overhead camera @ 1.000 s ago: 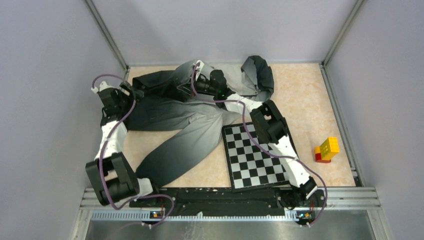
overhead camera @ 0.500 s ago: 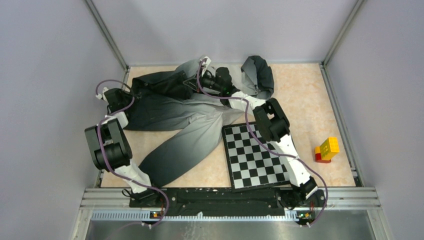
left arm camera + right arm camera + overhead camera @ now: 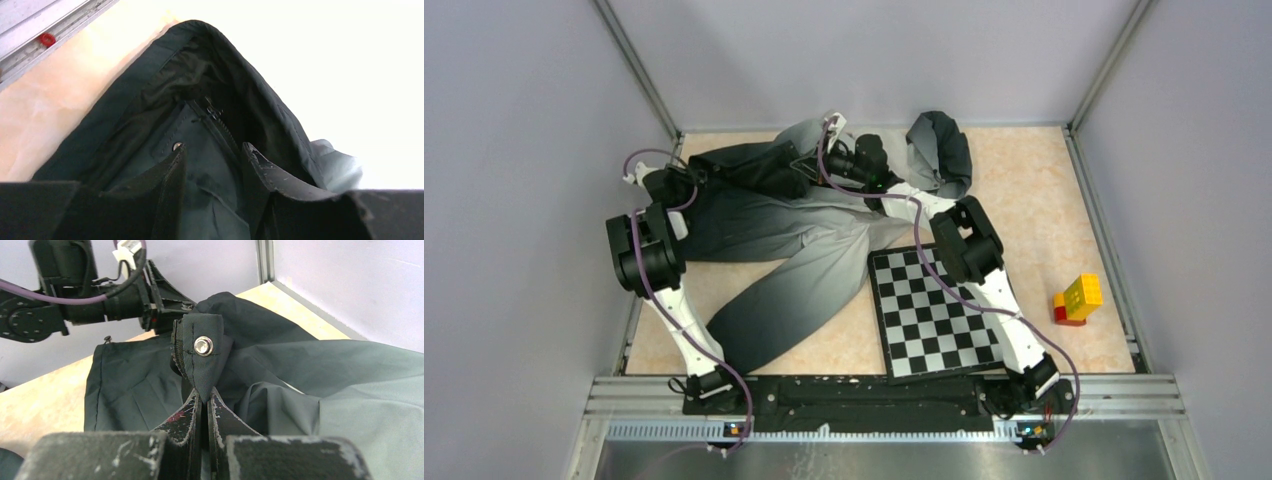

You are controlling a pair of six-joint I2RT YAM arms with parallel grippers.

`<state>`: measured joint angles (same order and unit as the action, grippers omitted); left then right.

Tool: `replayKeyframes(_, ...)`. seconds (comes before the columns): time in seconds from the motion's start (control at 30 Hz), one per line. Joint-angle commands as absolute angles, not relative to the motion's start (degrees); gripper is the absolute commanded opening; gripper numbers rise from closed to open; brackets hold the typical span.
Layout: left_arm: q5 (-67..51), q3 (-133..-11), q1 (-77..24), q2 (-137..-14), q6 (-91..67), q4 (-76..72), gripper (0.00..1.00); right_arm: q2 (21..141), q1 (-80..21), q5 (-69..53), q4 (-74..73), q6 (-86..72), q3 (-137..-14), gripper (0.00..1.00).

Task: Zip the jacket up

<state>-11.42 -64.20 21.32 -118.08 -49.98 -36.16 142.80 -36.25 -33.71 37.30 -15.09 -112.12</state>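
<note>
I should reach lower with my left gripper and pinch the flap (image 3: 205, 152) beside the snap, because the zipper slider lies deep in the hem's fold, below that gripper's fingers.
The jacket (image 3: 784, 225), grey fading to charcoal, lies spread on the table's far left, one sleeve running toward the near edge. My right gripper (image 3: 206, 392) is shut on the jacket's front edge, a flap with a metal snap (image 3: 204, 346) and zipper teeth, held raised near the far middle (image 3: 809, 165). My left gripper (image 3: 214, 150) is open over the dark hem at the far left corner (image 3: 692, 178). Between its fingers lies dark fabric with a snap (image 3: 177, 146) and the zipper slider (image 3: 212, 111); they do not close on it.
A chessboard (image 3: 929, 312) lies at the near right of the jacket. A yellow and red block (image 3: 1078, 298) stands at the right. The hood (image 3: 941, 150) is bunched at the far wall. Metal rails edge the table.
My left arm reached forward, its elbow sinking, and the gripper came down onto the jacket's dark corner. My right gripper moved slightly right a second ago, then held still.
</note>
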Motion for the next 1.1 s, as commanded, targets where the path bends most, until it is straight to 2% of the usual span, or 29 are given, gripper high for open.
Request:
replayKeyframes(0.0,-12.69,-70.23,20.65,-121.97,-45.04,-39.82,0.48,140.82,-35.85,-33.55,40.72,-15.28,-113.12,0.0)
replayKeyframes(0.17,-12.35,-73.12,20.3,-124.54,-41.72,-39.75,0.43,140.97,-35.86,-33.66,40.75,-15.42,-113.14,0.0)
replayKeyframes(0.6,-10.81,-74.61,20.3,-128.42,-42.35,-39.88,0.45,140.93,-35.68,-33.88,41.02,-15.76,-113.15,0.0)
replayKeyframes(0.8,-11.43,-76.51,20.3,-129.91,-44.0,-38.84,0.53,140.95,-35.51,-33.79,41.21,-15.84,-113.19,0.0)
replayKeyframes(0.93,-7.37,-77.49,19.46,-130.08,-44.53,-35.0,0.63,140.98,-35.51,-33.75,41.22,-15.87,-113.18,0.0)
replayKeyframes(1.07,0.1,-82.76,18.33,-131.03,-44.71,-22.49,0.62,140.95,-35.51,-33.62,41.1,-15.8,-113.2,0.0)
